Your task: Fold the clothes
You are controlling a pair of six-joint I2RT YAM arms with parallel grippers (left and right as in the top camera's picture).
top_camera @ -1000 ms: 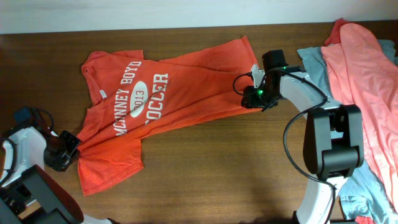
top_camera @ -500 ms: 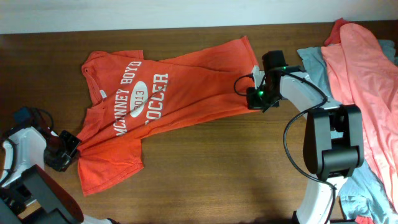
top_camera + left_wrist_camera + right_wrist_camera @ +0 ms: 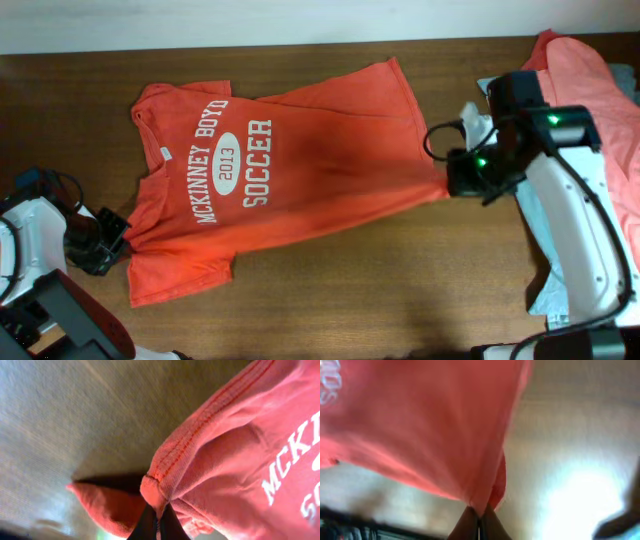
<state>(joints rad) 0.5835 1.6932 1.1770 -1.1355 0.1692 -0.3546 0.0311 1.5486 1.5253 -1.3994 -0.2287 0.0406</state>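
The robot's right gripper should release the T-shirt's lower corner on the shirt itself [image 3: 432, 168], by its edge that faces the salmon-pink garment.
The red-orange T-shirt [image 3: 280, 170] with white lettering lies face up on the brown table, stretched between both arms. My left gripper [image 3: 112, 243] is shut on its left edge by a sleeve; the left wrist view shows the hemmed fabric [image 3: 200, 455] pinched between the black fingers [image 3: 145, 527]. My right gripper [image 3: 452, 183] is shut on the shirt's lower right corner; in the right wrist view the cloth [image 3: 430, 425] hangs from the closed fingertips [image 3: 490, 527]. The shirt's bottom hem runs from my right gripper toward the back left.
A salmon-pink garment [image 3: 600, 130] lies piled at the right edge of the table, over a pale teal garment [image 3: 560, 290]. The right arm reaches across them. The table's back edge [image 3: 300, 45] meets a white wall. Bare wood [image 3: 350, 290] shows in front of the shirt.
My right gripper has pulled the shirt's corner to the right and toward the front, drawing the shirt out flatter and wider. The left gripper has stayed almost in place, still holding.
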